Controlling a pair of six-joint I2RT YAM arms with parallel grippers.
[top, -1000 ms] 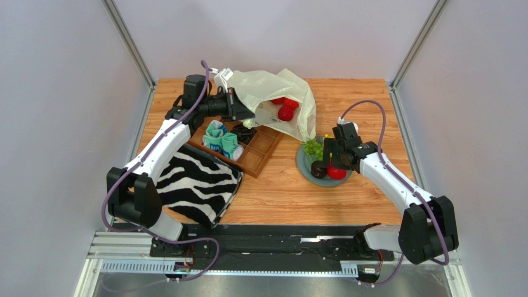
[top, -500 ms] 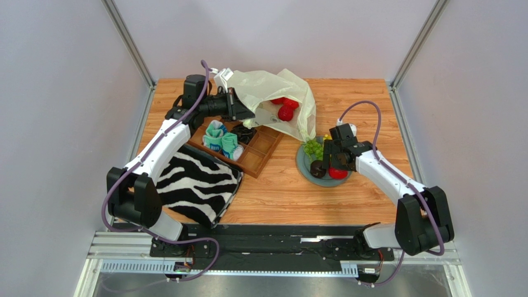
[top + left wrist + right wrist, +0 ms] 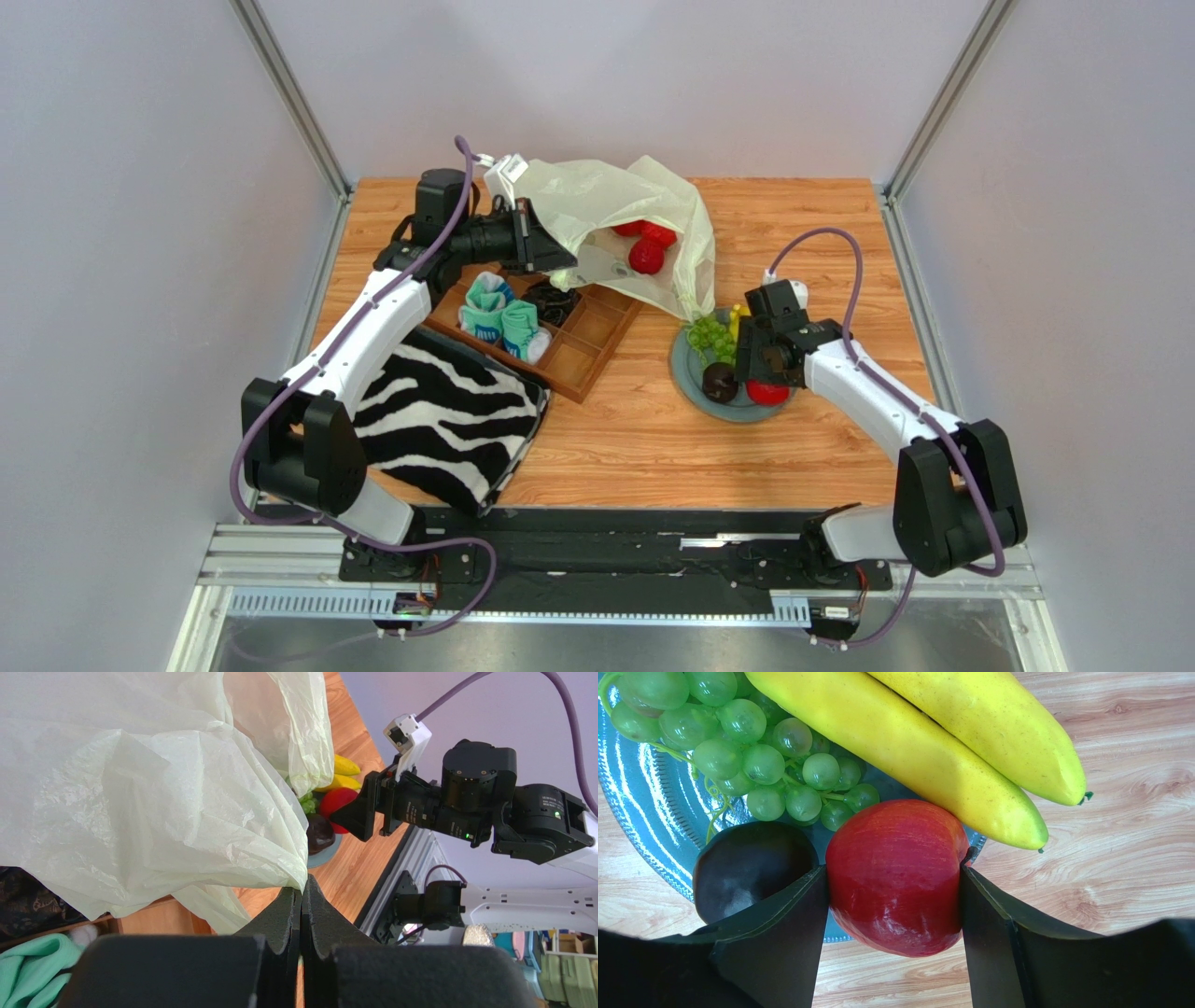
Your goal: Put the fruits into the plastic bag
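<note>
My right gripper has the red fruit. Next, I let it go in the plastic bag point(image 3: 609, 244), between my left gripper and the other red fruits.
The plastic bag point(image 3: 617, 210) lies at the back of the table with its mouth held up, and three red fruits point(image 3: 645, 256) show inside. My left gripper point(image 3: 303, 882) is shut on the bag's rim point(image 3: 140, 798). A blue-grey plate point(image 3: 647, 826) carries green grapes point(image 3: 759, 749), two bananas point(image 3: 913, 749), a dark purple fruit point(image 3: 749, 868) and a red fruit point(image 3: 896, 875). My right gripper point(image 3: 892, 889) reaches down onto the plate, and both its fingers press against the sides of the red fruit. In the top view the right gripper point(image 3: 751, 385) covers the upper part of that fruit.
A wooden compartment tray point(image 3: 596, 350) holding teal-and-white rolled socks point(image 3: 505, 319) sits left of the plate point(image 3: 683, 371). A zebra-striped cloth point(image 3: 442, 413) lies at the front left, under the left arm. The bag's lower edge hangs close to the grapes point(image 3: 709, 336).
The right gripper has shifted slightly left over the plate and narrowed its jaws onto the red fruit. The left arm and the bag have stayed put.
</note>
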